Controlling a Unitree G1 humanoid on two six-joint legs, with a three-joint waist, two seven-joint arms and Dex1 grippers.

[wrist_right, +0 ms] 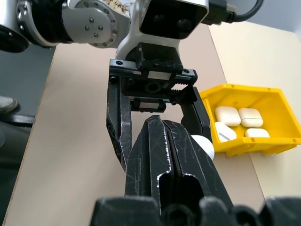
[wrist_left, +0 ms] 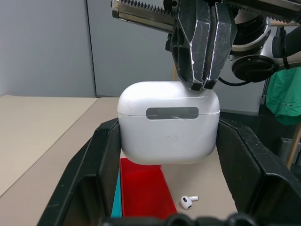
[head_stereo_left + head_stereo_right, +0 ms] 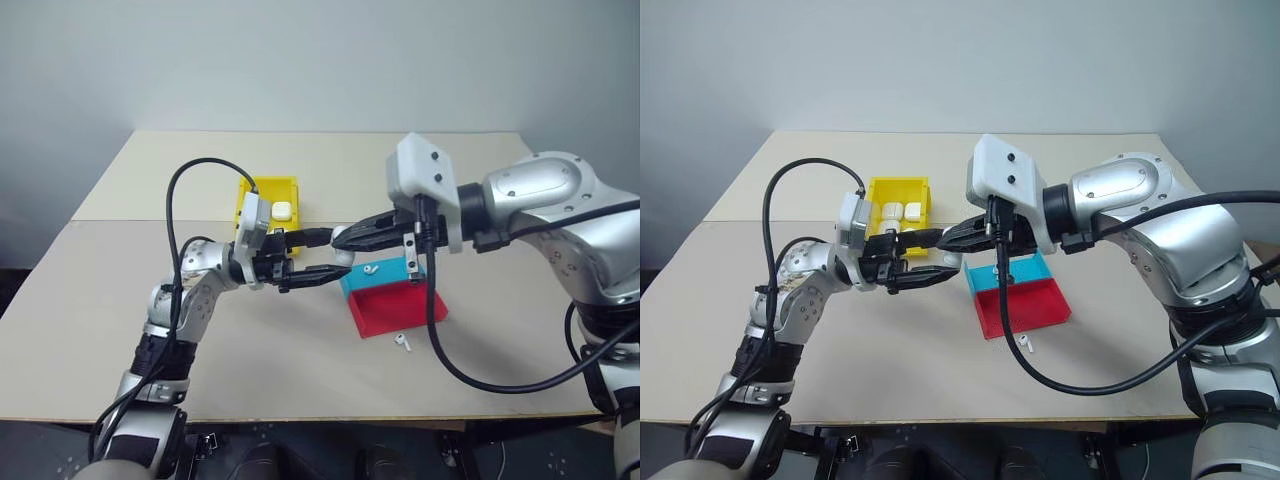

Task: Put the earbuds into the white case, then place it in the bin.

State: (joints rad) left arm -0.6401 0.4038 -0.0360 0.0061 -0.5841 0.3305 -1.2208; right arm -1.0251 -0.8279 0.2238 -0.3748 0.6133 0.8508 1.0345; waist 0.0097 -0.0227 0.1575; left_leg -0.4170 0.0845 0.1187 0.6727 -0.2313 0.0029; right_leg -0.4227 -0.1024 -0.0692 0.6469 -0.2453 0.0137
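The yellow bin has cases toward its near side. Next, my left gripper should move the white case over the bin and let it drop onto the cases (image 3: pixel 277 210) there.
My left gripper (image 3: pixel 333 257) is shut on the white case (image 2: pixel 168 122), holding it by its sides above the table with the lid down. My right gripper (image 2: pixel 202 84) is shut, and its tips rest on top of the case's lid. One earbud (image 3: pixel 402 341) lies on the table just in front of the red tray; another small white earbud (image 3: pixel 371 268) lies in the teal tray. The yellow bin (image 3: pixel 262 190) stands behind my left gripper and holds several white cases (image 1: pixel 239 117).
A shallow tray with a teal part (image 3: pixel 1023 268) and a red part (image 3: pixel 1025 308) sits right of the grippers, under my right arm. A black cable (image 3: pixel 1005 320) hangs from my right wrist across the tray. The table's front edge (image 3: pixel 300 418) is near.
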